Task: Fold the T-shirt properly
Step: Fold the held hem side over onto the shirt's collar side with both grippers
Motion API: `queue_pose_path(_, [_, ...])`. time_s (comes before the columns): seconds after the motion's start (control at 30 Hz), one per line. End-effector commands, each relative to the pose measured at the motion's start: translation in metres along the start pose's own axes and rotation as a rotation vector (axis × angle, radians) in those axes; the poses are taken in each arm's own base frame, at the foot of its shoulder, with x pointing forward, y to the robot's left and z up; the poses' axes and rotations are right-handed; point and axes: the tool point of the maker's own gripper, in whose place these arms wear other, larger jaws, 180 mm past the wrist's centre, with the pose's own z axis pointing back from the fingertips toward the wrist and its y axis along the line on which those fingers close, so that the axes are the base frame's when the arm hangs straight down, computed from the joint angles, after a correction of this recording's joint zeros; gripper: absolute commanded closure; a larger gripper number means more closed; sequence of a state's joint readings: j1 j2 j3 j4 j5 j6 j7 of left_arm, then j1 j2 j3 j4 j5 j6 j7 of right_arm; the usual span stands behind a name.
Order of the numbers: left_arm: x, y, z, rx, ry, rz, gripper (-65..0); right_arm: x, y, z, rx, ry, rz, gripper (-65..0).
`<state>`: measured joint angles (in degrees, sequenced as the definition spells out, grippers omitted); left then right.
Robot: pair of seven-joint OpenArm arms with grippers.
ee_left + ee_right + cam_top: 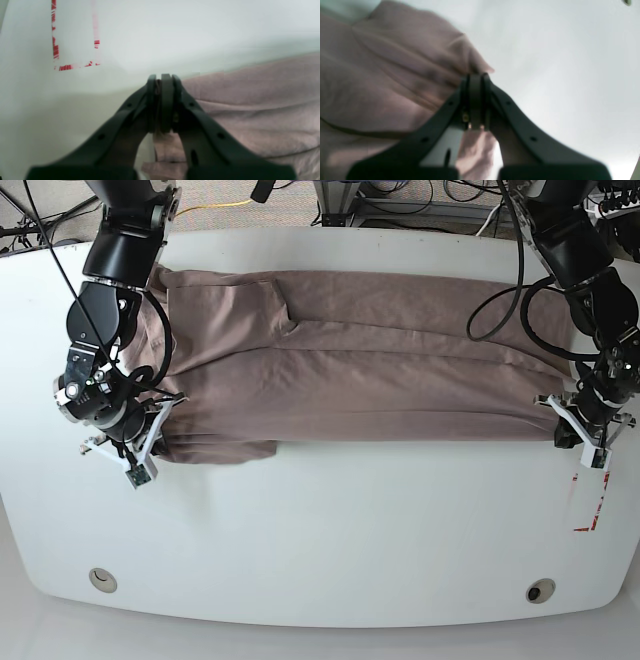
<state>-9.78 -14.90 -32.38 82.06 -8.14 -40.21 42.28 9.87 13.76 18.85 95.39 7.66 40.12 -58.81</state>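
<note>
Next, I let go of the T-shirt's front corner with my right gripper on the cloth [168, 311] by the outer edge of the folded flap.
The mauve T-shirt [350, 370] lies as a long wrinkled band across the far half of the white table [350, 520]. My left gripper [553, 423] is at the band's right front corner. In the left wrist view the gripper [161, 80] is shut with a sliver of the shirt's cloth [250, 105] between its pads. My right gripper [165, 420] is at the band's left front corner. In the right wrist view the gripper [476, 77] is shut on a fold of the shirt [382, 75], with cloth hanging below the pads.
Red tape marks [590, 500] lie on the table just in front of my left gripper and also show in the left wrist view [56, 45]. Two round holes [101, 579] [540, 591] sit near the table's front edge. Cables run behind the table [400, 205].
</note>
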Motion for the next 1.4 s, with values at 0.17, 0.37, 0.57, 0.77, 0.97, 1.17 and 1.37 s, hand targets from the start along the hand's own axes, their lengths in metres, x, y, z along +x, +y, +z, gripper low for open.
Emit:
queue_pose_path(0.17, [-0.011, 0.02, 0.016, 0.053, 0.003, 0.002, 0.0, -0.021, -0.006, 0.03, -0.079, 0.042, 0.0, 0.0])
queue_pose_path(0.37, [-0.031, 0.022, 0.029, 0.064, 0.051, -0.035, 0.0, -0.049, 0.021, 0.044, -0.066, 0.081, -0.027, 0.0])
queue_pose_path(0.57, [-0.064, 0.022, 0.038, 0.059, 0.128, -0.042, 0.0, -0.085, 0.033, 0.053, -0.062, 0.146, -0.069, 0.0])
queue_pose_path(0.77, [-0.089, 0.025, 0.048, 0.059, 0.193, -0.06, 0.0, -0.108, 0.047, 0.058, -0.039, 0.193, -0.084, 0.0])
queue_pose_path(0.97, [-0.109, 0.023, 0.056, 0.052, 0.247, -0.072, -16.1, -0.119, 0.047, 0.062, -0.045, 0.219, -0.097, -25.2])
queue_pose_path(1.17, [-0.117, 0.026, 0.059, 0.059, 0.302, -0.07, -36.4, -0.128, 0.03, 0.083, -0.13, 0.204, -0.183, -41.5])
queue_pose_path(1.37, [-0.075, 0.033, 0.067, 0.12, 0.226, -0.106, -36.0, -0.105, 0.019, 0.086, -0.113, 0.078, -0.248, -41.5])
